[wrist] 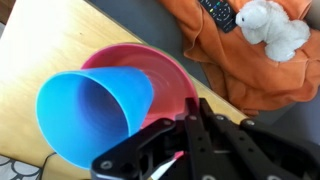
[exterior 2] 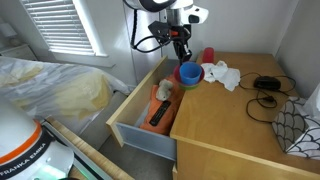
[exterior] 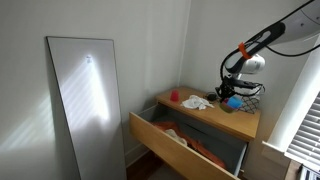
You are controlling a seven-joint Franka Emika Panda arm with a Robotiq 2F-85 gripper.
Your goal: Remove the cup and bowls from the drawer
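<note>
My gripper is going to release the pink bowl on the dresser top beside the black cables (exterior: 225, 106), at a spot back from the open drawer. The pink bowl is now beside the open drawer.
The small blue cup (wrist: 95, 110) lies tilted inside a pink bowl (wrist: 165, 75) held above the light-wood dresser top (wrist: 40, 50), beside the open drawer (exterior 2: 140, 135). In both exterior views the cup and bowl show as a blue-and-red stack (exterior 2: 188, 73) (exterior: 233, 101) under my gripper (exterior 2: 181, 58) (exterior: 231, 90). In the wrist view my gripper (wrist: 192, 108) is shut, one finger inside and one outside the pink bowl's near rim. The drawer (exterior: 165, 150) stands pulled out.
The drawer holds an orange cloth (wrist: 250, 60), a black remote (wrist: 218, 12) and a white plush toy (wrist: 272, 25). On the dresser top are a small red object (exterior 2: 208, 55), a white cloth (exterior 2: 222, 75) and black cables (exterior 2: 268, 85). A mirror (exterior: 85, 100) leans on the wall.
</note>
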